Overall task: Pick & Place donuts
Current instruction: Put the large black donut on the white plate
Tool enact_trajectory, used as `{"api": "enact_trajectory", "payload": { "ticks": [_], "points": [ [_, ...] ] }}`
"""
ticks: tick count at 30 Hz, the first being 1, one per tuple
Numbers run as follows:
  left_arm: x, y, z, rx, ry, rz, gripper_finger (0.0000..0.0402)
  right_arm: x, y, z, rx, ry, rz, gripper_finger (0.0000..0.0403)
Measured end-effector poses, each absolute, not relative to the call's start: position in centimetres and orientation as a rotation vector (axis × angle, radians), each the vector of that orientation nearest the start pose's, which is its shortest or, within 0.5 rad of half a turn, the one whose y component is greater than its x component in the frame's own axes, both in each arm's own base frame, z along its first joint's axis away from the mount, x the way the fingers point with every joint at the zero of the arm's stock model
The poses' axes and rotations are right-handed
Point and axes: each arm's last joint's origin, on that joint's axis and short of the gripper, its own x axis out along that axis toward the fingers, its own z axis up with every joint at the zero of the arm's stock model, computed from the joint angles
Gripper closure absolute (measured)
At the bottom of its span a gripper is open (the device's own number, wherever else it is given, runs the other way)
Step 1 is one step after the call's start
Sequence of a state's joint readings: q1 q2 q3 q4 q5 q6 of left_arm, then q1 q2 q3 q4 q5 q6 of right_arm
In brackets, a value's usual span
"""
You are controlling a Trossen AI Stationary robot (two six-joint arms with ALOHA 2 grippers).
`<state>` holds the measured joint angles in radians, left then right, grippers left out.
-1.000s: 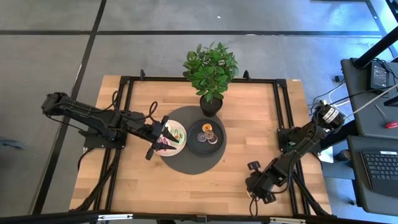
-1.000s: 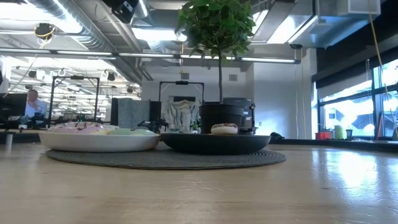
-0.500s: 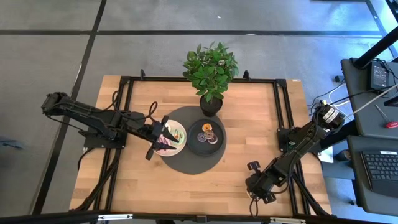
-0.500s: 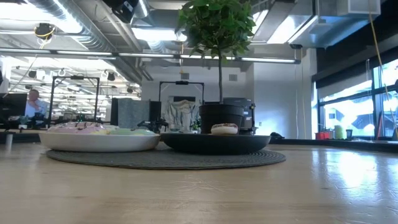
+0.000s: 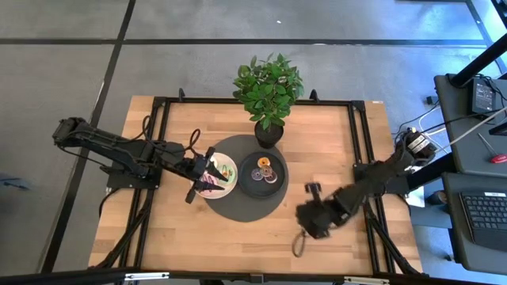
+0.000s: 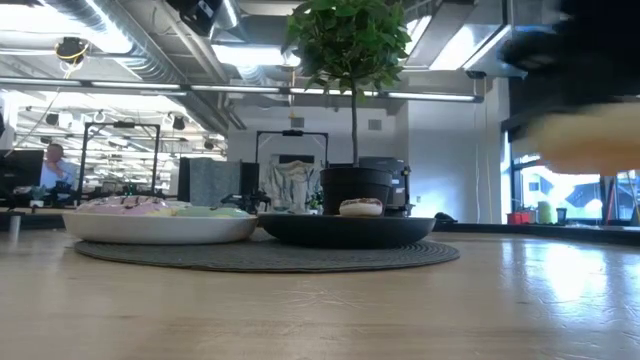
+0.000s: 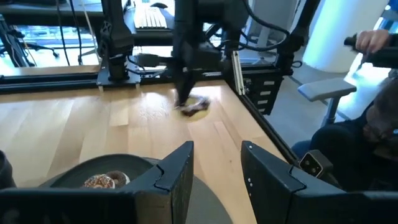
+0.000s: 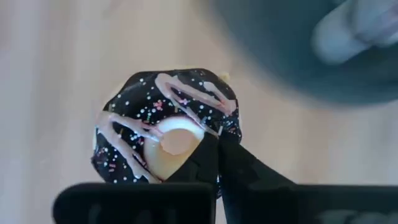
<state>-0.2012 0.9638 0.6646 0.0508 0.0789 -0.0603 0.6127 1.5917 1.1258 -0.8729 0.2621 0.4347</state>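
Next, my right gripper sets the chocolate donut on the grey mat's near edge (image 5: 242,214), before both plates.
A chocolate donut (image 8: 163,134) with pink drizzle and sprinkles is held in my right gripper (image 8: 217,163), which is shut on it. That gripper (image 5: 307,220) is above the wood near the grey mat's (image 5: 238,207) right side. In the low view it is a dark blur with a cream blob (image 6: 590,140) well above the tabletop. My left gripper (image 7: 217,174) is open over the white plate (image 5: 228,187) with nothing between its fingers. The plate carries several donuts (image 6: 150,208). The black plate (image 5: 277,187) holds four small donuts (image 5: 264,170). My right gripper has its two fingers (image 8: 239,171) closed together on the ring's section (image 8: 208,124) nearest the wrist, beside the hole. The fingers cover that section, so I cannot tell whether one tip is inside the hole. The donut is tilted and lifted clear of the table.
A potted plant (image 5: 268,91) stands at the mat's far edge, behind the black plate. Black rails (image 5: 360,142) run along the table's sides. Bare wood lies between the mat and the near edge. A person (image 7: 373,130) sits beyond the table's near edge.
My right gripper has swung from the table's near right corner toward the left, closer to the mat and the black plate. It has entered the low view at upper right. The left arm and both plates have kept still.
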Motion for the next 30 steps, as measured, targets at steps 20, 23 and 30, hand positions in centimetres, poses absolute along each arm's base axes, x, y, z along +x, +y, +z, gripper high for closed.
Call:
{"api": "enact_trajectory", "payload": {
  "ticks": [20, 23, 30],
  "points": [
    [18.2, -4.0, 29.8, -0.186, 0.235, -0.275, 0.0272, 39.5, 4.3, 20.7, -0.639, 0.600, -0.032, 0.0401],
    [18.2, -4.0, 29.7, -0.165, 0.244, -0.262, 0.0272, 40.0, 3.4, 19.4, -0.641, 0.669, -0.029, 0.0401],
    [18.8, -4.0, 29.1, -0.192, 0.273, -0.222, 0.0272, 40.0, 5.5, 18.8, -0.572, 0.649, 0.192, 0.0401]
  ]
}}
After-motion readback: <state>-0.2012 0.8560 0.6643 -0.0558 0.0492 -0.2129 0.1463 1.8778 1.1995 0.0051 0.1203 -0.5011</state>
